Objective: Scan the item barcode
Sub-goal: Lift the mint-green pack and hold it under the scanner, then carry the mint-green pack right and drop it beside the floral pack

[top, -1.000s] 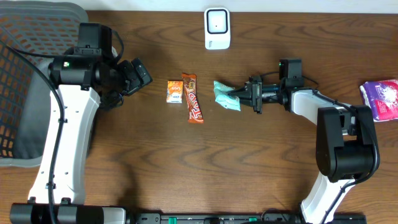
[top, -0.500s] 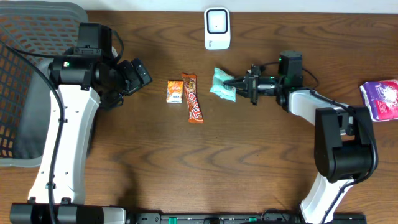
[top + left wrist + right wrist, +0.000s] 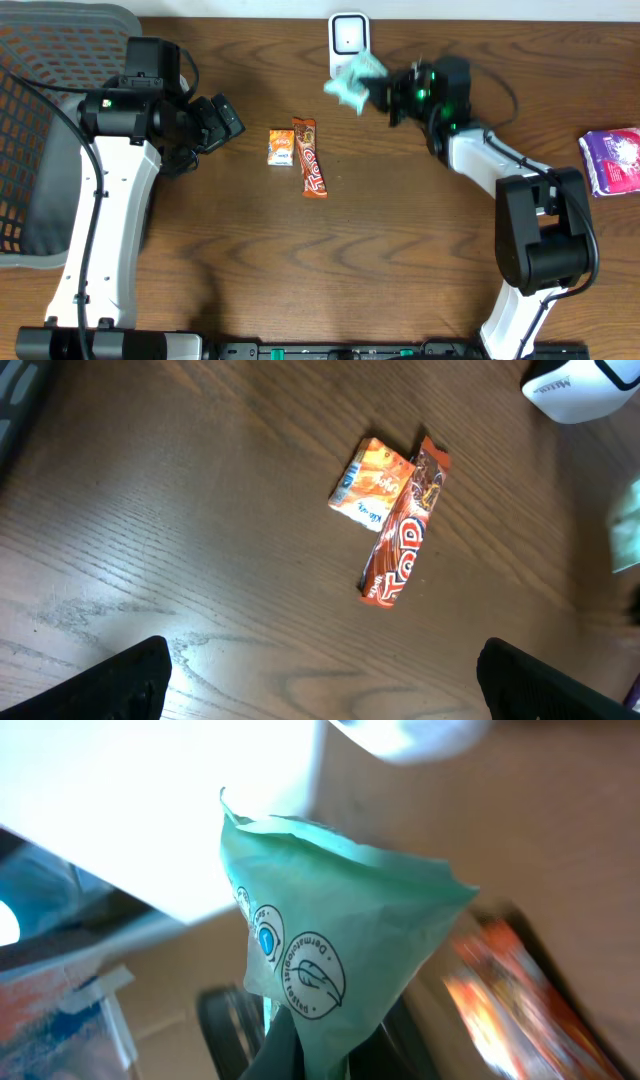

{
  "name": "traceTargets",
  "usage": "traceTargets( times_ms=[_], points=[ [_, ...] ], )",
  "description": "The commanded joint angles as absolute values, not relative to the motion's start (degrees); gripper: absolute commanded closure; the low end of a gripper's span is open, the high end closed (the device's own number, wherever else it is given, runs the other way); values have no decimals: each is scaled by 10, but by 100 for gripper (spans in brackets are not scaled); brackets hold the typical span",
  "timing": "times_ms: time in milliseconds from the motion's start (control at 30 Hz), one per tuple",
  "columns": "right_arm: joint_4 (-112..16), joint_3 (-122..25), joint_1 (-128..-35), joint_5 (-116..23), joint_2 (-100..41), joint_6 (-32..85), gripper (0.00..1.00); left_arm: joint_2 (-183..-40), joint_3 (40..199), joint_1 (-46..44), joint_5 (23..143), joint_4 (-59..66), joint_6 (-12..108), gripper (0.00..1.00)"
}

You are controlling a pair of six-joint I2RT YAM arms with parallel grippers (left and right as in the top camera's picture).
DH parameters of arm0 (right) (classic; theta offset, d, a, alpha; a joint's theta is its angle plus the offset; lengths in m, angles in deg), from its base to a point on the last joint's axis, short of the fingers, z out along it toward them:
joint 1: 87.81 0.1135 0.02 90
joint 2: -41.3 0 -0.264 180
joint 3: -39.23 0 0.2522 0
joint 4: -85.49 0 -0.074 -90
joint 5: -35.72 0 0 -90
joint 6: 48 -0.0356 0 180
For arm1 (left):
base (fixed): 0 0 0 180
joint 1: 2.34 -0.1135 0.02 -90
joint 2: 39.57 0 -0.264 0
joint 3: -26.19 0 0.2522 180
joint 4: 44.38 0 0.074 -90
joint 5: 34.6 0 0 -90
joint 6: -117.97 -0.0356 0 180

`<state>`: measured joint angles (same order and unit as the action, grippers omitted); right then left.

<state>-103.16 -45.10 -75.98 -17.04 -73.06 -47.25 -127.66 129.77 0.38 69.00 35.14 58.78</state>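
Note:
My right gripper is going to set the mint-green packet down on the table (image 3: pixel 579 133), against the far corner of the purple packet.
My right gripper (image 3: pixel 380 91) is shut on a mint-green packet (image 3: pixel 352 80), holding it in the air just in front of the white scanner (image 3: pixel 348 35) at the table's far edge. In the right wrist view the packet (image 3: pixel 330 930) fills the middle, pinched at its lower end between the dark fingers (image 3: pixel 290 1055), with a bright white surface behind it. No barcode shows on the face I see. My left gripper (image 3: pixel 225 120) stays open over the left of the table, its fingertips (image 3: pixel 130 675) wide apart and nothing between them.
A small orange packet (image 3: pixel 281 147) and a red-brown candy bar (image 3: pixel 311 157) lie side by side mid-table, also in the left wrist view (image 3: pixel 372 492) (image 3: pixel 405 538). A purple packet (image 3: pixel 612 160) lies at the right edge. A mesh basket (image 3: pixel 50 120) sits far left.
The right gripper has lifted the green packet and carried it back and left, from mid-table to just in front of the scanner. The left arm has not moved.

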Motion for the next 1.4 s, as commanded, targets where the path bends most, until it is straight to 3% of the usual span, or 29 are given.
traceTargets(
  times_ms=[0, 133, 567, 933, 1133, 1367],
  points=[
    [-969, -550, -748, -293, -735, -372, 99, -1280, 1302, 2, 689, 353, 580, 2],
    [-896, -642, -738, -344, -764, -298, 99, -1280, 1302, 2, 689, 353, 580, 2],
    [-869, -855, -728, -278, -956, -288, 99, -1280, 1302, 2, 689, 353, 580, 2],
    [-729, -936, -760, -275, -963, -148, 99, -1280, 1302, 2, 689, 353, 580, 2],
    [-535, -1025, -859, -267, -940, -57, 99, -1280, 1302, 2, 689, 353, 580, 2],
    [-270, -1073, -983, -399, -934, 84, 99, -1280, 1302, 2, 689, 353, 580, 2]
  ],
)
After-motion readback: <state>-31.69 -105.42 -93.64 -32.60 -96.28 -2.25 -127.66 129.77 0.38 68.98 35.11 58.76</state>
